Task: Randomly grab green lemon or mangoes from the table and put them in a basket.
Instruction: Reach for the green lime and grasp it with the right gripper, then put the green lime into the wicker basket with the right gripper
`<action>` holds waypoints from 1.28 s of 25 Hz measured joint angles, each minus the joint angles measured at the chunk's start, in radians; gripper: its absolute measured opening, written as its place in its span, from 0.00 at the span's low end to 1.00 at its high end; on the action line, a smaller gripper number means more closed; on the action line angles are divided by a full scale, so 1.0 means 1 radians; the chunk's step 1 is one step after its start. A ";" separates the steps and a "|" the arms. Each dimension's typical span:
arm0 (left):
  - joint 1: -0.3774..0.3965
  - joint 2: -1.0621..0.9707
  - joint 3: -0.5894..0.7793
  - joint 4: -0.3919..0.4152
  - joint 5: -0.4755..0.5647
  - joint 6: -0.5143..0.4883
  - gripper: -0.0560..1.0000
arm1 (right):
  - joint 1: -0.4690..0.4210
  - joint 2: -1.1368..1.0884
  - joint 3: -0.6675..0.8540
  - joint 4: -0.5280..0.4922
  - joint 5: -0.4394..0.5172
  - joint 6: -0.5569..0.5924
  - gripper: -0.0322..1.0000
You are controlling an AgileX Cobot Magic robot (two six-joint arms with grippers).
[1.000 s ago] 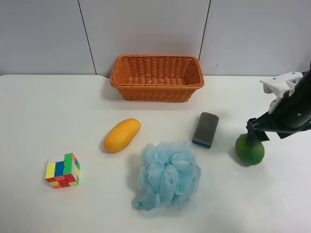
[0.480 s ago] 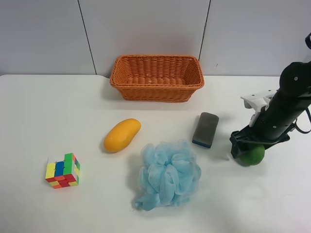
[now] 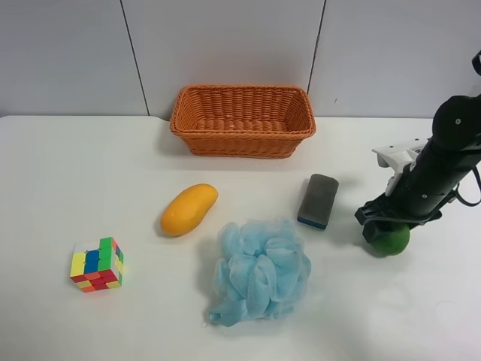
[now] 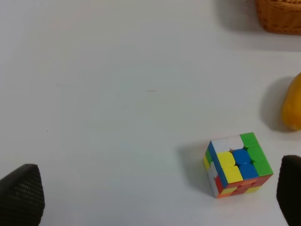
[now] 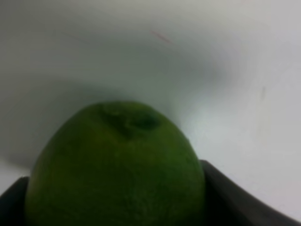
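Note:
Next, my right gripper releases the green lemon inside the wicker basket (image 3: 264, 118), close to the basket's front side, toward the side of the grey-and-blue sponge. The lemon still lies on the white table.
The green lemon (image 3: 394, 241) lies on the white table (image 3: 75, 165) at the exterior high view's right. My right gripper (image 3: 387, 222) is down over it. In the right wrist view the lemon (image 5: 117, 169) fills the space between the two dark fingers (image 5: 230, 197), which press on both of its sides. The yellow-orange mango (image 3: 189, 209) lies mid-table, untouched. The wicker basket (image 3: 242, 139) stands at the back, with nothing in it. My left gripper (image 4: 150, 193) is open and holds nothing, above the table near the puzzle cube.
A coloured puzzle cube (image 3: 98, 265) sits front left and also shows in the left wrist view (image 4: 237, 165). A blue bath pouf (image 3: 259, 271) lies front centre. A grey-and-blue sponge (image 3: 318, 201) lies between the basket and the lemon.
The right arm swung in from the right and came down over the green lemon, and its fingers now sit around it. The other things have not moved.

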 joint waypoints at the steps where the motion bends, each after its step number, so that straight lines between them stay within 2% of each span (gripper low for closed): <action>1: 0.000 0.000 0.000 0.000 0.000 0.000 0.99 | 0.000 -0.013 -0.007 0.006 0.006 0.000 0.64; 5: 0.000 0.000 0.000 0.000 0.000 0.000 0.99 | 0.000 -0.140 -0.076 0.054 0.019 0.003 0.64; 9: 0.000 0.000 0.000 0.000 0.000 0.000 0.99 | 0.002 -0.255 -0.206 0.098 0.067 -0.020 0.64; 14: 0.000 0.000 0.000 0.000 0.000 0.001 0.99 | 0.042 -0.249 -0.400 0.133 0.091 -0.051 0.64; 16: 0.000 0.000 0.000 0.000 0.000 0.001 0.99 | 0.057 -0.214 -0.469 0.139 0.073 -0.053 0.64; 26: 0.000 0.000 0.000 0.000 0.000 0.000 0.99 | 0.143 0.157 -0.710 0.141 -0.141 -0.083 0.64; 32: 0.000 0.000 0.000 0.000 0.000 0.000 0.99 | 0.228 0.384 -0.865 0.141 -0.196 -0.090 0.64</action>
